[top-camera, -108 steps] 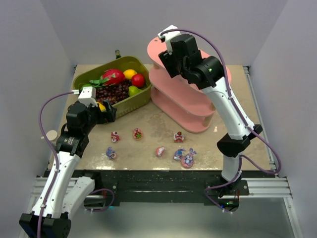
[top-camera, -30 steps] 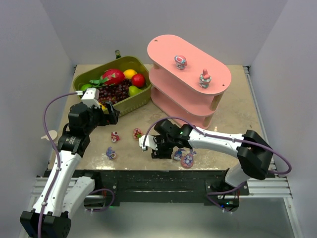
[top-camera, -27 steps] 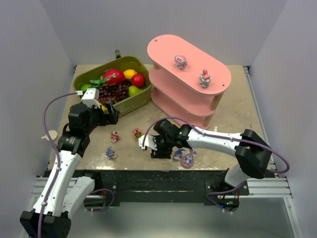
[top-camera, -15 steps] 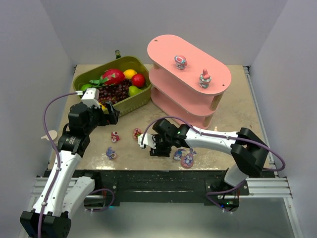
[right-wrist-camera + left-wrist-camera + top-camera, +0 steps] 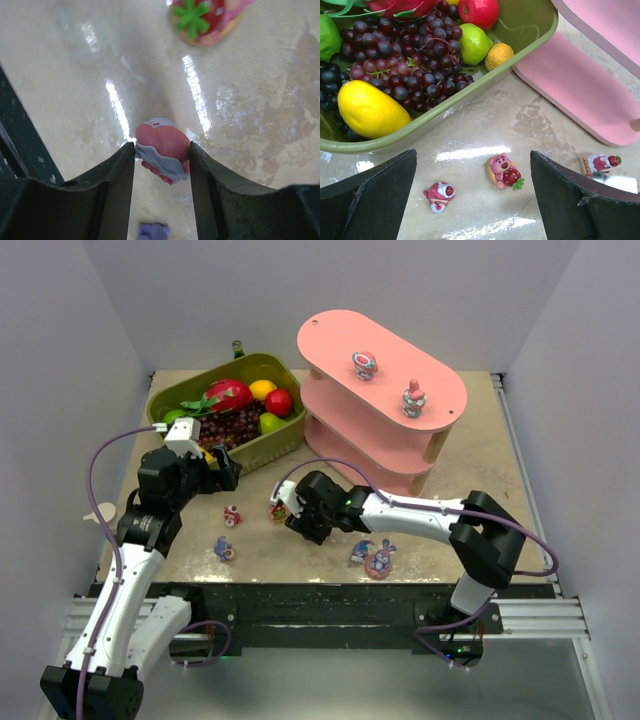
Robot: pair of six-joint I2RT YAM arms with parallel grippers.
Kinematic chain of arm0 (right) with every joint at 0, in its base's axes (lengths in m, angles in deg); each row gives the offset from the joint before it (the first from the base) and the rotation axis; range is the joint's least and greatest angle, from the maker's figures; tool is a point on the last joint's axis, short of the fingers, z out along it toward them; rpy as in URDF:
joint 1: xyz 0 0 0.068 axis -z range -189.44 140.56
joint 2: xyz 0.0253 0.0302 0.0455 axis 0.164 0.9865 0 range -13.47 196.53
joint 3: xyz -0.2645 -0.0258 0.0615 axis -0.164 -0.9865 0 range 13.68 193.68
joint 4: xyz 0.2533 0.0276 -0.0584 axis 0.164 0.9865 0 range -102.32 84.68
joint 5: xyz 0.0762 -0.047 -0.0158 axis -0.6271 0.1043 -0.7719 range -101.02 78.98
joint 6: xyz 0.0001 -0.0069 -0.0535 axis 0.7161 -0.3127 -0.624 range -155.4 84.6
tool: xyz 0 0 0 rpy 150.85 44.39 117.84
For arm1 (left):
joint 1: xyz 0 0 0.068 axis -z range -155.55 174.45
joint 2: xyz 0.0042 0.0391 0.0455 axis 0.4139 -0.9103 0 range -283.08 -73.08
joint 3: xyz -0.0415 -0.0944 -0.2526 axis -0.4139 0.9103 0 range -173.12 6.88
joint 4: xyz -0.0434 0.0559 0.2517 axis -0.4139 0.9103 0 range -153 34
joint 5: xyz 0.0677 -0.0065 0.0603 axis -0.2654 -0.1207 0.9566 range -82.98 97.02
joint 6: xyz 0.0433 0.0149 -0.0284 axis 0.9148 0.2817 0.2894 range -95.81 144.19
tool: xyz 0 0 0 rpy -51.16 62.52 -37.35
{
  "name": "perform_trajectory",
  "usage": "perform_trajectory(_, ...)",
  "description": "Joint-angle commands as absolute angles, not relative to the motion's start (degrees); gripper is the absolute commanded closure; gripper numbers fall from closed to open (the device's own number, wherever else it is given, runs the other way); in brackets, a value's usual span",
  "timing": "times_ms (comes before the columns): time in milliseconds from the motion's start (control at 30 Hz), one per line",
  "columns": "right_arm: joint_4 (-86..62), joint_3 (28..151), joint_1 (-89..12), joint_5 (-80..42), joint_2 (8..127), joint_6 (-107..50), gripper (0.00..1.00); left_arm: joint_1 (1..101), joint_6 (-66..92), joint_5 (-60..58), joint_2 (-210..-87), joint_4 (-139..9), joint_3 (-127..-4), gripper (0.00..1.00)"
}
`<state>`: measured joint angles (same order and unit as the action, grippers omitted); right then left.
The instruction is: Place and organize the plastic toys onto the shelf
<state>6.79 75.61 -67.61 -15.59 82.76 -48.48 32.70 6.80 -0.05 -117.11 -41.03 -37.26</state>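
I can see the grey-blue band running crosswise between my right gripper's fingers, so next I put the pink toy down and pinch its narrower banded end (image 5: 174,172) before I lift it.
My right gripper (image 5: 161,151) is shut on a small pink toy with a grey-blue band (image 5: 165,144), holding it just above the table. From above, that gripper (image 5: 296,517) sits beside the pink bear toy (image 5: 277,507), which shows in the right wrist view as the bear with a strawberry (image 5: 205,17). Two toys (image 5: 364,364) (image 5: 412,398) stand on the top board of the pink shelf (image 5: 335,340). Loose toys lie on the table (image 5: 232,515) (image 5: 224,548) (image 5: 380,560). My left gripper (image 5: 215,472) hangs open above the bear (image 5: 502,171) and a red-white toy (image 5: 439,194).
The olive-green basket (image 5: 252,454) of plastic fruit and grapes stands at the back left, its rim (image 5: 470,100) close in front of my left gripper. The shelf's lowest board (image 5: 580,85) reaches toward the toys. Another small toy (image 5: 600,163) lies near it.
My right gripper has narrowed onto the pink toy and carried it left and away from the table's near edge, toward the bear toy. The left arm has not moved.
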Motion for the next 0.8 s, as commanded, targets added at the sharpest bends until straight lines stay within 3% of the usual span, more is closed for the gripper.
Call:
perform_trajectory(0, 6.48, 78.80, -69.55, -3.30, 87.94, -30.49, 0.87, 32.09, 6.79, -0.63, -116.93, -42.35, -36.98, 0.01)
perform_trajectory(200, 4.91, 81.36, -71.31, 2.26, 89.36, -22.39, 0.80, 32.09, 6.78, -0.72, -117.11, -42.26, -36.98, 0.00)
perform_trajectory(267, 4.47, 81.53, -71.40, 2.08, 89.19, -21.95, 0.71, 32.09, 6.78, -0.72, -117.02, -42.35, -36.98, 0.01)
perform_trajectory(333, 4.11, 81.62, -71.66, 0.85, 88.23, -22.48, 0.53, 32.09, 6.78, -0.63, -117.11, -42.26, -36.89, 0.00)
perform_trajectory(433, 2.45, 80.74, -71.67, -0.11, 86.47, -23.97, 0.45, 32.09, 6.87, -0.37, -117.11, -42.17, -36.98, 0.01)
perform_trajectory(767, 0.33, 77.32, -71.67, -9.59, 78.82, -40.57, 0.32, 32.09, 6.96, -0.28, -117.29, -42.17, -37.16, 0.01)
